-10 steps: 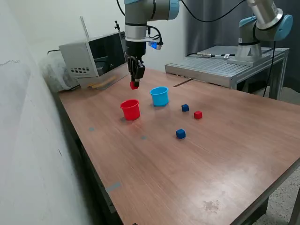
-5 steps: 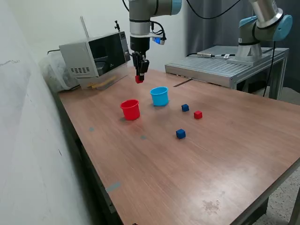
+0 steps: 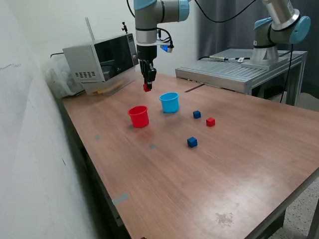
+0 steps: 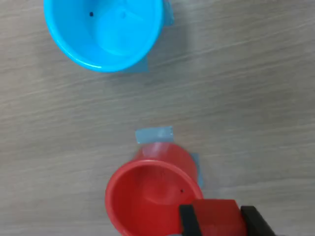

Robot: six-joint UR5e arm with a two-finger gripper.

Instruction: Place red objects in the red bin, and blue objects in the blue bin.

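Next, my gripper lets go of the red cube inside the empty red cup [image 3: 138, 117] [image 4: 150, 191] that stands near the light blue cup.
My gripper [image 3: 147, 87] hangs in the air above the table, shut on a small red cube [image 3: 147, 88]. The red cup [image 3: 138, 116] stands below it, a little nearer the camera, and the light blue cup [image 3: 169, 102] stands to the exterior view's right of it. In the wrist view the held red cube [image 4: 218, 217] sits between the black fingers [image 4: 187, 220], over the edge of the red cup [image 4: 147, 194], with the blue cup [image 4: 103, 30] apart from it. Both cups look empty. On the table lie a second red cube [image 3: 210, 121] and two dark blue cubes [image 3: 197, 114] [image 3: 192, 142].
A microwave [image 3: 99, 57] and wooden sticks [image 3: 110, 88] sit at the table's back corner. A wall runs along the exterior view's left. A metal bench [image 3: 234, 69] carrying this same robot arm's base [image 3: 276, 30] stands behind the table. Bits of blue tape [image 4: 153, 134] mark the tabletop.
Holding the red cube, the gripper rose and swung toward the exterior view's right, then came back slightly left and lower. The cups and loose cubes stayed put.
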